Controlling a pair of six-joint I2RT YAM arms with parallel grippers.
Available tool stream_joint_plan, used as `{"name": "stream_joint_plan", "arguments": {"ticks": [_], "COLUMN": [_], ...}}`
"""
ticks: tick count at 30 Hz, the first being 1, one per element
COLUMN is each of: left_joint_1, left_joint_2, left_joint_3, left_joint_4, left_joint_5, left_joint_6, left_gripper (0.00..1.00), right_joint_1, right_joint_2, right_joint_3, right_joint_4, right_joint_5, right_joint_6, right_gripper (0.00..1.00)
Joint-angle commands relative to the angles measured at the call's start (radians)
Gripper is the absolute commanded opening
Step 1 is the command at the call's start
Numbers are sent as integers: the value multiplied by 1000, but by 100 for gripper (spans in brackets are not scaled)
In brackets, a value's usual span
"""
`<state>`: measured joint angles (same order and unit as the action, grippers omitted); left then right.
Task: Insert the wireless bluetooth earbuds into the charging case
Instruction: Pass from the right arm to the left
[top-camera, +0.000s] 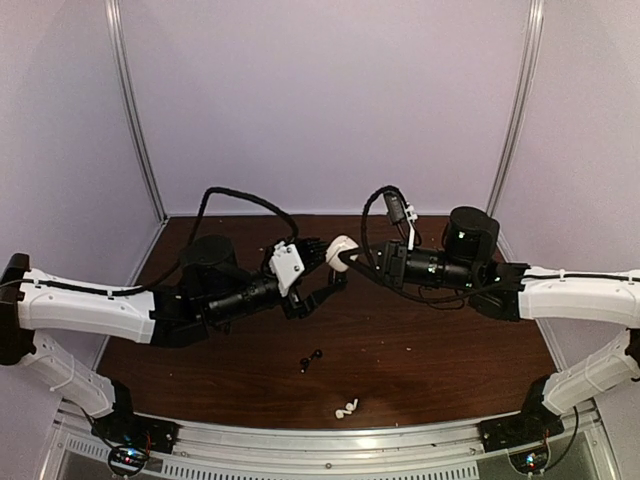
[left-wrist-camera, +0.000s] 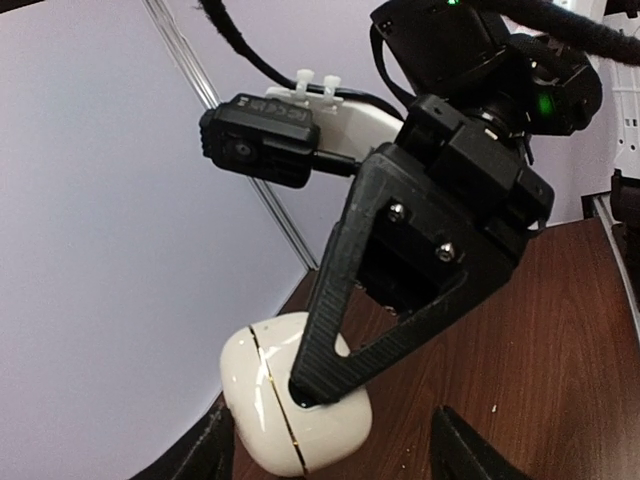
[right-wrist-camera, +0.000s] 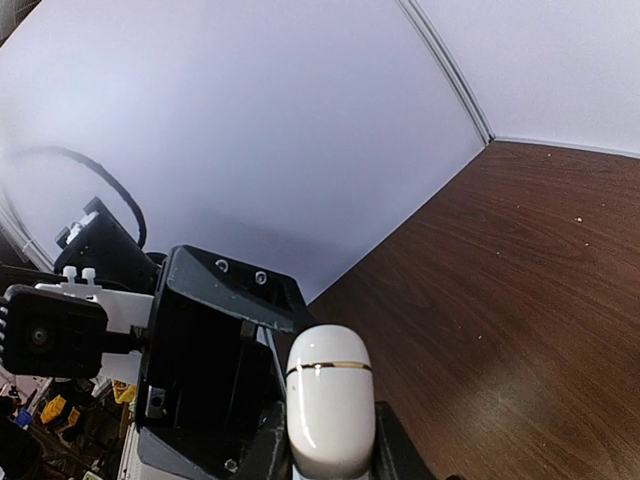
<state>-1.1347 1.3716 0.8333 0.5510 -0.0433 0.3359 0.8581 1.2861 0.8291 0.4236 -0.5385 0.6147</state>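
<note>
Next, my left gripper steadies the case, as my right fingers clamp the case's body, while my right gripper opens and grabs it by the case's lid (right-wrist-camera: 328, 346).
The white charging case (top-camera: 342, 248) with a gold seam is closed and held off the table in my right gripper (top-camera: 350, 258). In the right wrist view the case (right-wrist-camera: 328, 408) stands clamped between the two black fingers (right-wrist-camera: 268, 452). My left gripper (top-camera: 325, 270) is open, its jaws spread on either side of the case without touching it. In the left wrist view the case (left-wrist-camera: 285, 400) lies ahead of the left fingertips (left-wrist-camera: 200, 452), with a right finger (left-wrist-camera: 400, 300) pressed on it. A black earbud pair (top-camera: 311, 359) and a white pair (top-camera: 347, 407) lie on the table near the front.
The brown table (top-camera: 440, 340) is walled by pale panels at the back and sides. A metal rail (top-camera: 330, 440) runs along the front edge. Both arms meet over the back middle of the table.
</note>
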Motion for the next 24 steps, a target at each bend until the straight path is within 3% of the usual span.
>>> {"name": "stream_joint_plan", "arguments": {"ticks": [1,20,24], "left_joint_1": [-14,-32,-32], "left_joint_2": [27,134,143], "left_joint_3": [54,150,156], "left_joint_4": [27,-45,-45], "left_joint_5": [-47,-149,-145], "left_joint_6": [15,73,80], "left_gripper": [66,53,46], "right_joint_1": [9,22,24], "right_joint_2": [-30,-35,-32], "right_joint_3": [-20,-28,-28], "right_joint_4": [49,67,74], "right_joint_5": [53,67,64], "right_joint_6": [16,29,33], "right_gripper": [8,10,11]}}
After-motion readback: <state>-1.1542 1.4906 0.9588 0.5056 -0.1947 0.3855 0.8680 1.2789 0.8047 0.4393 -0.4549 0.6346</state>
